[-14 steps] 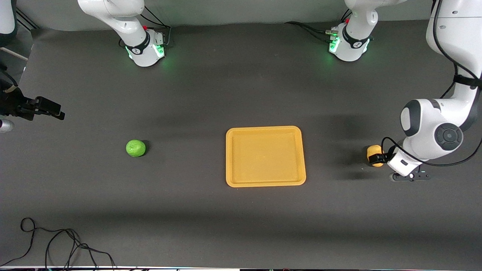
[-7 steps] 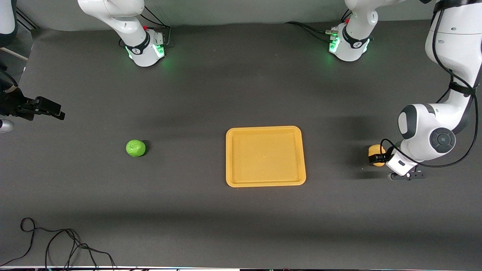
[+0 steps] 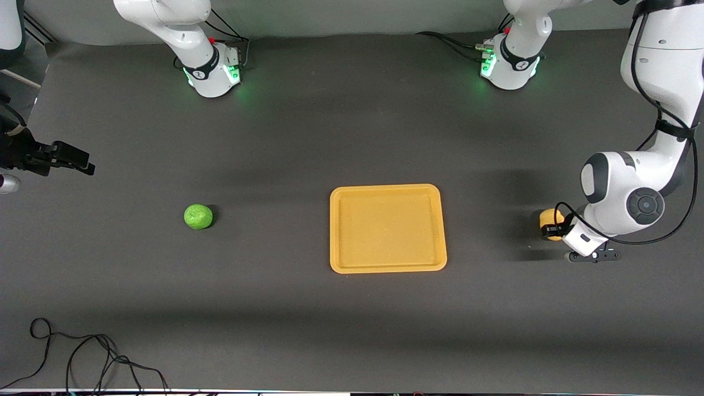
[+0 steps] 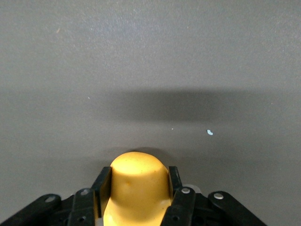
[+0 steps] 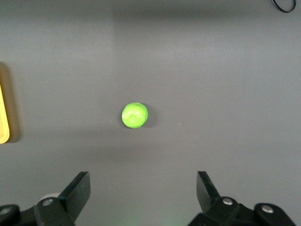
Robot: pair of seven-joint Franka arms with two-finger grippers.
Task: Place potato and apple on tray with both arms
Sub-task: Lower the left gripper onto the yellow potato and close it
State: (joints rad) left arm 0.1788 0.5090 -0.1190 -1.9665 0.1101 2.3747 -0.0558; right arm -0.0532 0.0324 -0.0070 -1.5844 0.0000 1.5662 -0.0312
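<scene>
My left gripper has the potato low over the table beside the tray. I need to release it with that gripper inside the tray's short rim (image 3: 421,214) that is farthest from the green apple.
The yellow-orange potato (image 3: 548,219) is between the fingers of my left gripper (image 3: 551,225), low over the table near the left arm's end, beside the tray. The left wrist view shows both fingers pressed on the potato's (image 4: 138,181) sides. The green apple (image 3: 198,216) lies on the table toward the right arm's end. My right gripper (image 3: 74,159) hangs open and empty at the table's edge at that end; its wrist view shows the apple (image 5: 135,115) ahead of the wide-open fingers (image 5: 77,190). The yellow-orange tray (image 3: 388,266) lies empty mid-table.
A black cable (image 3: 82,355) lies looped on the table at the corner nearest the front camera, at the right arm's end. The tray's rim (image 5: 3,127) shows at the edge of the right wrist view. A white speck (image 4: 209,132) lies on the mat.
The left arm's wrist has shifted slightly toward the bases' side with the potato held in its gripper. The right arm, apple and tray have not moved.
</scene>
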